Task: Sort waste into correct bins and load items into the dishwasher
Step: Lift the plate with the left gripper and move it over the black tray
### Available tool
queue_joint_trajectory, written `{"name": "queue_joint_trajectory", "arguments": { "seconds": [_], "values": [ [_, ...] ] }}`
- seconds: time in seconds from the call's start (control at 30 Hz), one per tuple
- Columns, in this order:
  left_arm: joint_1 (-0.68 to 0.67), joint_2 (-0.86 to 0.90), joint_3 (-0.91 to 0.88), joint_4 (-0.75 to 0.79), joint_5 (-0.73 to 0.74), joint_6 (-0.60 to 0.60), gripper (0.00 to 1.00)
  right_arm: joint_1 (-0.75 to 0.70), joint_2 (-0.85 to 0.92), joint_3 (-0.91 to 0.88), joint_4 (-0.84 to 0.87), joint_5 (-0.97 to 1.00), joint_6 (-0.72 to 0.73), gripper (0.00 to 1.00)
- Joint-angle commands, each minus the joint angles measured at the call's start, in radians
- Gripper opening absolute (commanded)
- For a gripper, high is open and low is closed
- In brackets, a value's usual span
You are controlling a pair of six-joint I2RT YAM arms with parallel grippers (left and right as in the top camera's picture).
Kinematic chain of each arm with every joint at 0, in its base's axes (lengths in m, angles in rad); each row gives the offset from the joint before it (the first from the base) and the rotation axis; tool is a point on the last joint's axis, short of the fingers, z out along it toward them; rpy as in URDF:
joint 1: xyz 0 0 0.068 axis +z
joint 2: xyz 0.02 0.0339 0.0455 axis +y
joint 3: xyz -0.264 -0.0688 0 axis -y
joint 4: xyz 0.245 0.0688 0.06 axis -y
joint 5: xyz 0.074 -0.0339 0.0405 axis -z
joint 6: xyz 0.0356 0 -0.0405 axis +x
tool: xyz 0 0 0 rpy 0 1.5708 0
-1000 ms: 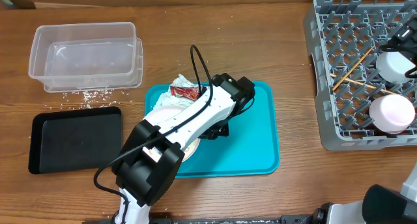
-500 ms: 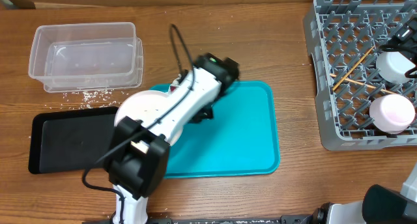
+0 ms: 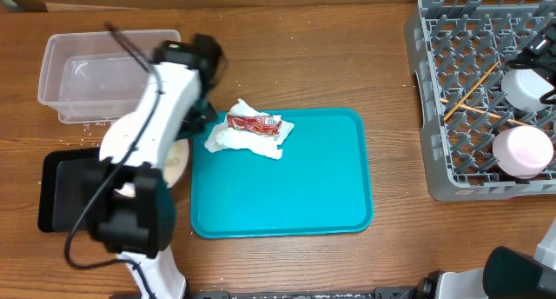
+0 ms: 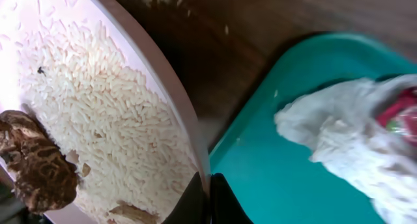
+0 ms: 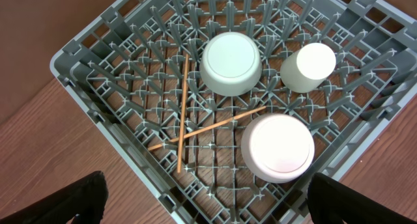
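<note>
My left gripper will release the white plate on the teal tray's side [image 3: 315, 182] nearest the grey dish rack.
My left gripper [image 4: 208, 201] is shut on the rim of the white plate [image 4: 163, 87]. The plate carries white rice [image 4: 98, 113] and a brown lump [image 4: 36, 162]. From above, the plate [image 3: 177, 160] shows only partly under the left arm, between the teal tray and the black tray [image 3: 74, 195]. The crumpled napkin with its red wrapper [image 3: 250, 129] lies on the teal tray's far left corner. The clear tub [image 3: 113, 73] stands behind the arm. My right gripper [image 5: 207, 185] hangs open above the grey dish rack [image 5: 98, 74], which holds two white bowls [image 5: 231, 62] [image 5: 277, 148] and crossed chopsticks [image 5: 184, 113].
The teal tray [image 3: 295, 186] lies mid-table. Loose rice grains [image 3: 117, 125] are scattered on the wood in front of the clear tub. A smaller white cup [image 5: 307, 66] also stands in the rack. The rack [image 3: 434, 99] fills the right side of the table.
My left arm has swung left with the plate, off the teal tray toward the black tray and tub. The napkin is now uncovered on the tray. The right arm has not moved.
</note>
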Motion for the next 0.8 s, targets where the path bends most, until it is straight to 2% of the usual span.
{"name": "queue_joint_trajectory", "arguments": {
  "seconds": [0.0, 0.43, 0.77],
  "values": [
    [0.078, -0.064, 0.026, 0.027, 0.166, 0.137, 0.04, 0.001, -0.008, 0.002, 0.006, 0.010, 0.000, 1.00],
    [0.350, -0.069, 0.026, 0.032, 0.607, 0.389, 0.04, 0.001, -0.008, 0.002, 0.006, 0.010, 0.000, 1.00],
    [0.546, -0.069, 0.026, -0.024, 0.893, 0.563, 0.04, 0.001, -0.008, 0.002, 0.006, 0.010, 0.000, 1.00]
  ]
}}
